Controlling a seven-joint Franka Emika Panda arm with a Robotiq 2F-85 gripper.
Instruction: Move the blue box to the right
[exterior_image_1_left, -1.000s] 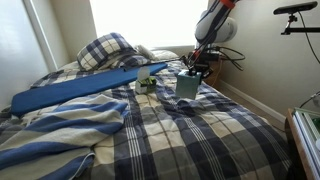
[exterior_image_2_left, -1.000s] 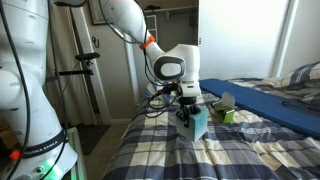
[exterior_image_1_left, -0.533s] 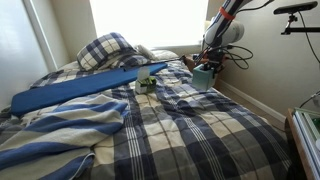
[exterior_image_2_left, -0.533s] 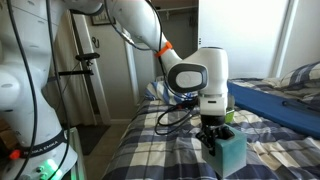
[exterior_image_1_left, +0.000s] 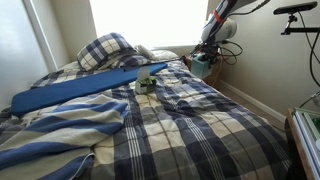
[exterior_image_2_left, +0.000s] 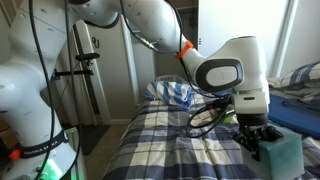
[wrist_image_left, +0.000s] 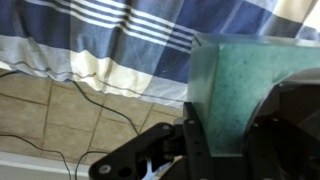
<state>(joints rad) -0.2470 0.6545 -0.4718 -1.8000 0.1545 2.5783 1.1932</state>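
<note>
The robot's gripper should release the blue box on the plaid bed (exterior_image_1_left: 184, 82) between the green object and the bed's edge.
My gripper (wrist_image_left: 235, 125) is shut on the blue box (wrist_image_left: 235, 85), a small teal cube that fills the space between the two black fingers in the wrist view. In both exterior views the box (exterior_image_1_left: 202, 66) (exterior_image_2_left: 284, 156) hangs lifted above the plaid bed, at the bed's edge. The gripper (exterior_image_1_left: 204, 55) (exterior_image_2_left: 262, 140) holds it from above. In the wrist view the bed's edge and the tiled floor lie below the box.
A long flat blue board (exterior_image_1_left: 80, 88) lies across the bed by a plaid pillow (exterior_image_1_left: 105, 50). A small green object (exterior_image_1_left: 146, 83) sits mid-bed. Cables (wrist_image_left: 80, 105) run over the tiled floor. A stand (exterior_image_2_left: 88, 80) stands beside the bed.
The arm has carried the blue box sideways, from the middle of the bed out to its edge, and raised it off the blanket. The grip has stayed shut on it.
</note>
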